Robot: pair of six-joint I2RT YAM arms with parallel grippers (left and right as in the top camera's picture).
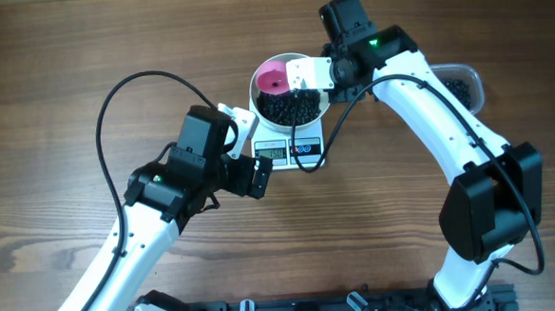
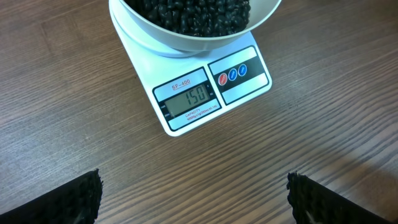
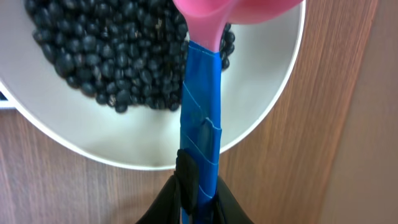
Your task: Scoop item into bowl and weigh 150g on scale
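Next, my right gripper lets go of the pink scoop on the black beans in the clear plastic tub (image 1: pixel 439 97).
The white bowl (image 1: pixel 265 68) sits on the white scale (image 1: pixel 301 152) and holds a heap of black beans (image 1: pixel 289 105). In the left wrist view the scale (image 2: pixel 249 87) shows 150 on its display, under the bowl (image 2: pixel 168 40) of beans (image 2: pixel 193 15). My right gripper (image 1: pixel 305 77) is shut on the blue-taped handle (image 3: pixel 202 112) of a pink scoop (image 3: pixel 242 12), whose cup hangs over the bowl (image 3: pixel 267 93) and the beans (image 3: pixel 106 56). The right gripper (image 3: pixel 199 202) is just outside the rim. My left gripper (image 2: pixel 194 199) stands open over bare table in front of the scale, its fingers (image 2: pixel 68 202) wide apart and holding nothing.
A clear plastic tub (image 1: pixel 462 85) with more black beans stands to the right of the scale, partly under my right arm. The wooden table (image 1: pixel 55 81) stretches out on the left. My left gripper (image 1: pixel 253 149) is close to the scale's left edge.
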